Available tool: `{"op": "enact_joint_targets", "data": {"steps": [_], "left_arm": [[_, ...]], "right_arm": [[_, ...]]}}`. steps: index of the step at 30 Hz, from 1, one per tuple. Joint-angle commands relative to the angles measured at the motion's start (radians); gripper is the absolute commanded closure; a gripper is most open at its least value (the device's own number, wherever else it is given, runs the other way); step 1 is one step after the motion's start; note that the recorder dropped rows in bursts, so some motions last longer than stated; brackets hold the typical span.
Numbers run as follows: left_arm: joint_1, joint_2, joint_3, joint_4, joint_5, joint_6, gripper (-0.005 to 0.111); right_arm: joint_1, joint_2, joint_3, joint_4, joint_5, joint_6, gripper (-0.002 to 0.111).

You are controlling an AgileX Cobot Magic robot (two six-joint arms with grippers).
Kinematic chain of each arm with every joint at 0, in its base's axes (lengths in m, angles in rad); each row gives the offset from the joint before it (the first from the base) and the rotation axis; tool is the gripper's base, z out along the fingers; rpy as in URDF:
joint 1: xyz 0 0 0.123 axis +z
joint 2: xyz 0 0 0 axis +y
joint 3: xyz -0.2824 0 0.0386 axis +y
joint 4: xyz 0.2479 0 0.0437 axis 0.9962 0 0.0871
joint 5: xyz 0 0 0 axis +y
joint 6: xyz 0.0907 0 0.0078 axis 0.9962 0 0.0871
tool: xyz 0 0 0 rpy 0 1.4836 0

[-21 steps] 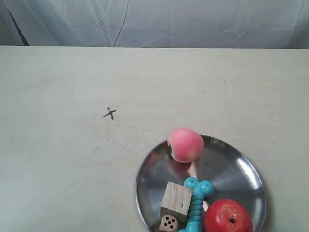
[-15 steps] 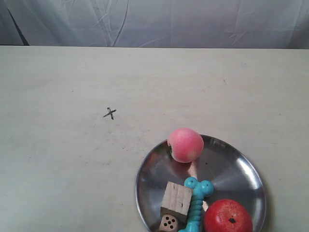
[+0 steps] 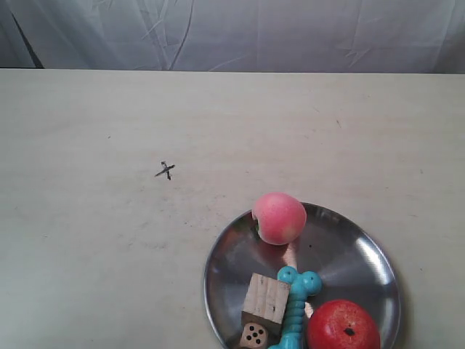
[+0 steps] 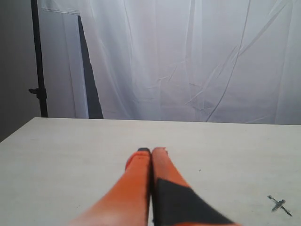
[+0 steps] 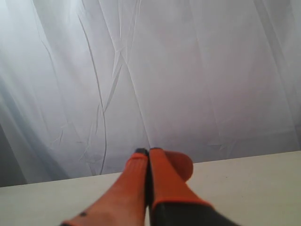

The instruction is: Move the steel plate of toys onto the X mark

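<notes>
The steel plate's rim (image 3: 398, 299) beside the red apple, across from the pale wooden cube, will be gripped by my right gripper as it closes there.
The shiny steel plate (image 3: 363, 254) lies at the exterior view's lower right, partly cut off by the frame edge. On it rest a pink peach (image 3: 279, 217), a red apple (image 3: 343, 326), a turquoise bone (image 3: 294, 305), a pale wooden cube (image 3: 266, 297) and a small dotted die (image 3: 253, 335). The X mark (image 3: 166, 171) is drawn on the table up and left of the plate, and the X mark (image 4: 280, 205) also shows in the left wrist view. My left gripper (image 4: 151, 150) is shut and empty above bare table. My right gripper (image 5: 148, 151) is shut and empty too. Neither gripper appears in the exterior view.
The pale table (image 3: 87, 240) stretches wide around the mark. A white curtain (image 3: 240, 33) hangs behind its far edge. A dark stand pole (image 4: 37, 61) rises beyond the table in the left wrist view.
</notes>
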Motion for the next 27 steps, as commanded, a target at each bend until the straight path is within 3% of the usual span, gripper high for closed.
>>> {"op": "enact_joint_targets", "data": {"steps": [1,5,10,15,18,24,27], "left_arm": [[0.003,-0.007,0.003,0.005,0.002,0.002,0.107],[0.003,-0.007,0.003,0.005,0.002,0.002,0.107],[0.003,-0.007,0.003,0.003,-0.026,0.002,0.107],[0.001,-0.007,0.003,-0.226,-0.211,-0.157,0.107],[0.001,-0.007,0.003,-0.381,-0.332,-0.346,0.107],[-0.006,0.017,-0.09,-0.156,-0.27,-0.368,0.107],[-0.031,0.148,-0.175,-0.083,-0.27,-0.368,0.107]], "right_arm": [[-0.005,-0.006,0.002,-0.002,-0.018,-0.001,0.108],[-0.005,-0.006,0.002,0.066,-0.049,0.273,0.108],[-0.003,-0.006,0.002,0.096,0.055,0.556,0.108],[-0.003,-0.006,0.002,0.098,0.077,0.625,0.108],[0.001,-0.006,0.002,0.085,0.074,0.659,0.108],[0.065,-0.006,-0.022,-0.098,0.109,0.659,0.108],[0.067,0.035,-0.095,-0.188,0.25,0.657,0.108]]}}
